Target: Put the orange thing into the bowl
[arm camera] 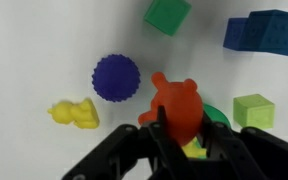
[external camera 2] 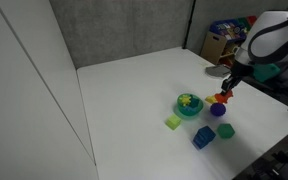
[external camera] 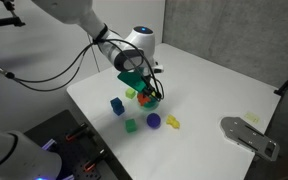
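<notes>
My gripper has the orange thing in its hold. Next, I let go of it in the green bowl [external camera: 142,98] [arm camera: 215,121], toward the light green cube.
My gripper [arm camera: 184,132] is shut on the orange thing [arm camera: 176,104], a rounded orange-red toy, and holds it above the table. In an exterior view the orange thing [external camera 2: 221,98] hangs under the gripper [external camera 2: 225,91], just to the side of the green bowl [external camera 2: 181,109]. The bowl holds a yellow-green piece. In the wrist view only an edge of the bowl [arm camera: 220,113] shows behind the toy and the fingers. The gripper [external camera: 144,88] also shows in an exterior view, low over the cluster of toys.
Around the bowl lie a purple ridged disc [arm camera: 116,77], a yellow piece [arm camera: 74,113], a dark green block [arm camera: 168,14], a blue block [arm camera: 266,32] and a light green cube [arm camera: 254,110]. A grey metal fixture [external camera: 250,135] sits at the table's edge.
</notes>
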